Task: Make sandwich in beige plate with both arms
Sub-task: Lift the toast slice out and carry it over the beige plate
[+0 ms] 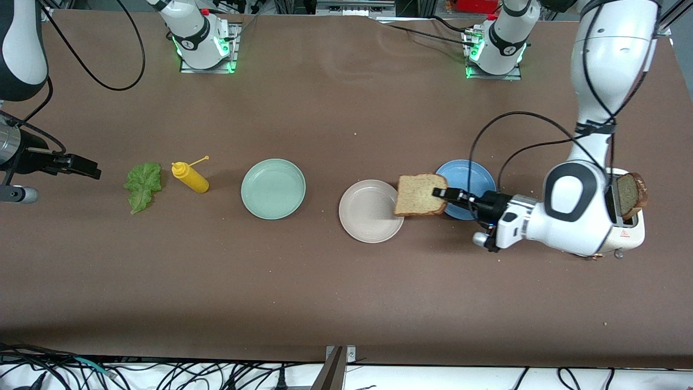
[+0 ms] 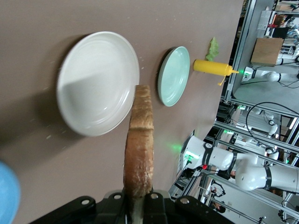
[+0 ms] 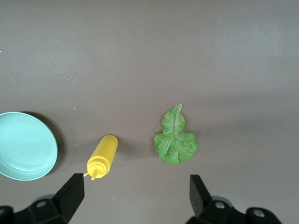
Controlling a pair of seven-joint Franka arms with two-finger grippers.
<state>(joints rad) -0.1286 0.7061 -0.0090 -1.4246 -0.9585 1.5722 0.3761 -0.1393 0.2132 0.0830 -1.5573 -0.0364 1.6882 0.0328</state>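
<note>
The robot's left gripper should set the bread slice, now held over the beige plate's rim, down flat and let go of it on the middle of the empty beige plate (image 1: 375, 211) (image 2: 97, 86).
My left gripper (image 1: 441, 193) is shut on a brown-crusted bread slice (image 1: 419, 195) and holds it over the beige plate's rim, on the side toward the blue plate. In the left wrist view the slice (image 2: 139, 144) sticks out edge-on from the left gripper (image 2: 139, 198). The beige plate (image 1: 363, 216) (image 2: 93, 84) has nothing in it. A green lettuce leaf (image 1: 143, 186) (image 3: 176, 140) lies on the table toward the right arm's end. My right gripper (image 1: 86, 167) (image 3: 135, 186) hangs open above the table beside the leaf, holding nothing.
A yellow squeeze bottle (image 1: 190, 177) (image 3: 103, 156) lies between the leaf and a mint-green plate (image 1: 273, 188) (image 2: 173, 77). A blue plate (image 1: 465, 176) sits under the left wrist. A white toaster (image 1: 631, 230) with a second bread slice (image 1: 628, 195) stands at the left arm's end.
</note>
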